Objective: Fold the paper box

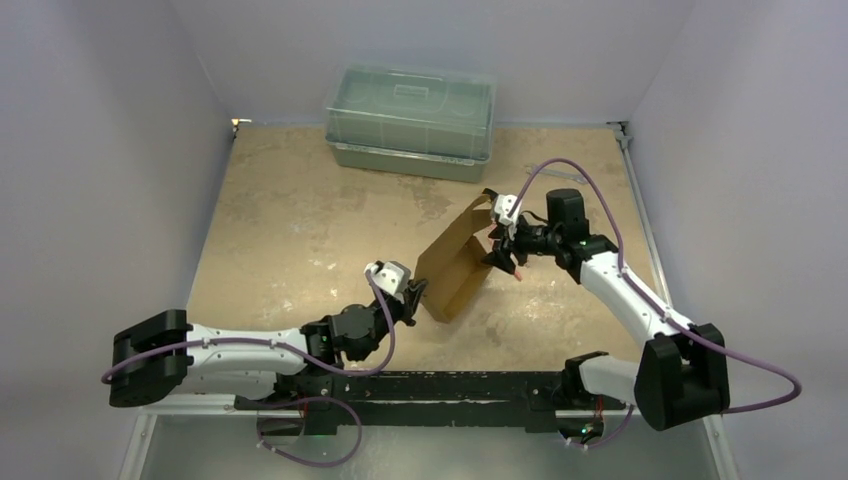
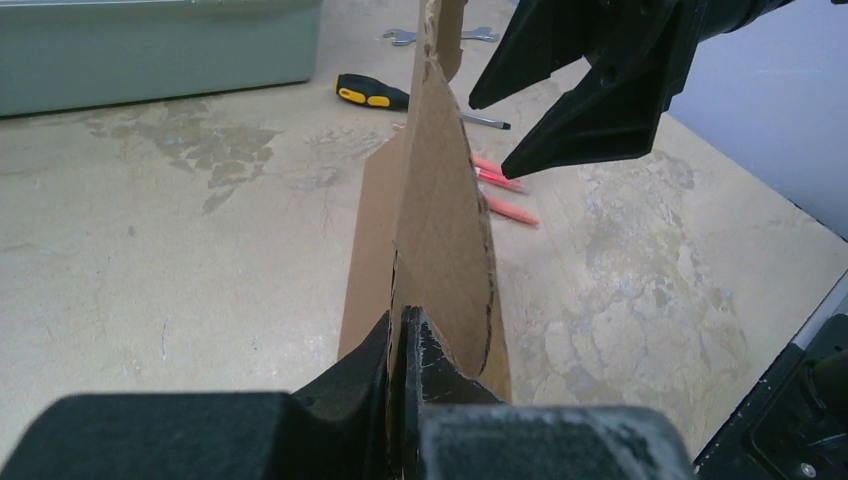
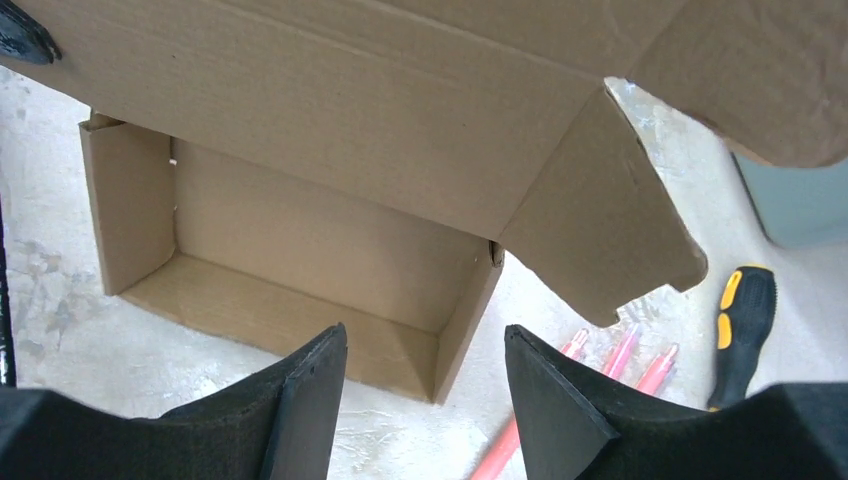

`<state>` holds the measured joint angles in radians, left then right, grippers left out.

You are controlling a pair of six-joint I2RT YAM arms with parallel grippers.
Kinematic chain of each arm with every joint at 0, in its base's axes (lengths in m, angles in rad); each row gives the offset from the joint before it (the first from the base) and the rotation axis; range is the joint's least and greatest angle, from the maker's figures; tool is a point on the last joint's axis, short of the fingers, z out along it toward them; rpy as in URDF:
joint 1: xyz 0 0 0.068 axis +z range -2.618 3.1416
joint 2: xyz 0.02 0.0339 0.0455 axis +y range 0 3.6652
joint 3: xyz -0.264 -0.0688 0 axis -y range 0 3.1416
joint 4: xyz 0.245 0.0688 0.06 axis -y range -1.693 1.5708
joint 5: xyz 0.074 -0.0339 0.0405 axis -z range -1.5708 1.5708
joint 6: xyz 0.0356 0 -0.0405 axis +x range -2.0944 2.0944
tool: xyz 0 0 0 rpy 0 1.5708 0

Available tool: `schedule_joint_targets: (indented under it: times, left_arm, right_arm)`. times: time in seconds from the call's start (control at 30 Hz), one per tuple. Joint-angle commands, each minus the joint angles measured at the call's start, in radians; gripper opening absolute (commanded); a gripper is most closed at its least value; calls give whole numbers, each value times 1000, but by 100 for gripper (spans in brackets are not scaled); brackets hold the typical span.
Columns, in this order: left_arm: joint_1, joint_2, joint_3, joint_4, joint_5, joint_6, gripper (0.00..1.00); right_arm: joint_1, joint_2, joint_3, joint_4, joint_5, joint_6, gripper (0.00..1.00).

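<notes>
The tray tips up under the lid panel in my left gripper. Next, my right gripper pinches the tray's end [image 3: 468,322] and settles the tray flat.
The brown paper box [image 1: 455,265] stands partly formed on the table, its tray open toward the right and its lid panel raised. My left gripper [image 1: 415,293] is shut on the box's near edge; in the left wrist view the jaws [image 2: 403,325] pinch a thin cardboard flap [image 2: 440,200]. My right gripper [image 1: 500,250] hangs by the box's upper right side. The right wrist view shows it open [image 3: 425,345] with nothing between its fingers, just in front of the tray [image 3: 300,230] and under the scalloped side flap [image 3: 600,220].
A large green-grey lidded plastic bin [image 1: 410,120] stands at the back of the table. Behind the box lie pink pens [image 3: 620,355], a yellow-and-black screwdriver [image 3: 740,320] and a wrench [image 2: 400,37]. Pale walls close in the table on three sides.
</notes>
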<state>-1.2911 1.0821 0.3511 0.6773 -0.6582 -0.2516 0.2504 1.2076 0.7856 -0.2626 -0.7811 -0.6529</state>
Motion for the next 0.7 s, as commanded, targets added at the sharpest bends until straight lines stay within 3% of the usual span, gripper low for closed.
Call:
schedule_joint_targets:
  times: [0.0,0.2,0.67]
  left_arm:
    - [-4,-17,-31,75,3,-32,0]
    - [-4,-40,-65,75,-13,-68,0]
    - [-4,-82,-140,82,-30,-132,0]
  right_arm:
    - [-17,-3,-34,112,-37,89,62]
    - [-22,77,-53,223,28,148,62]
    - [8,228,-11,207,48,82,55]
